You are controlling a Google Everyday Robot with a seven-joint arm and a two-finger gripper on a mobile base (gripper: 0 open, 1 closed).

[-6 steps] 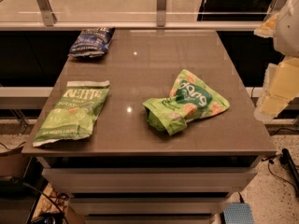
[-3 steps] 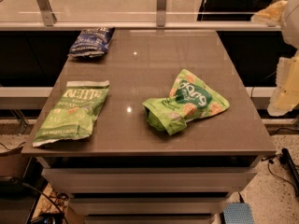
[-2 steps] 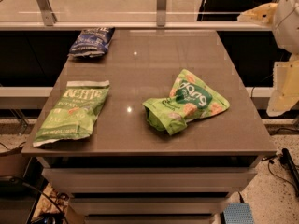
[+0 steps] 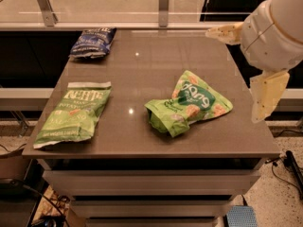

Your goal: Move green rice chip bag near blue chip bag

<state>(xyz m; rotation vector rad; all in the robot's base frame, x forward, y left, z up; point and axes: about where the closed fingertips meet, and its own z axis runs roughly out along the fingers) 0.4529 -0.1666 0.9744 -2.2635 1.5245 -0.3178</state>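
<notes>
I need to move my gripper to the green rice chip bag next and close it on its middle (image 4: 187, 95), beside the bag's dark logo.
The green rice chip bag (image 4: 189, 109) is lime green and puffy with a dark "dang" logo. It lies crumpled right of the middle of the brown table (image 4: 142, 41). The blue chip bag (image 4: 93, 42) is small and dark navy and lies at the table's far left corner. My gripper (image 4: 223, 33) reaches in from the right edge, above the table's far right part. It is well above and behind the green rice chip bag, apart from it and holding nothing I can see.
A flatter light green Kettle bag (image 4: 73, 113) lies at the front left of the table. A glass railing with metal posts (image 4: 164, 4) runs behind the table. My white arm (image 4: 274, 32) fills the upper right corner.
My arm and gripper have moved leftward and slightly down, coming in over the table's far right edge. The three bags have not moved.
</notes>
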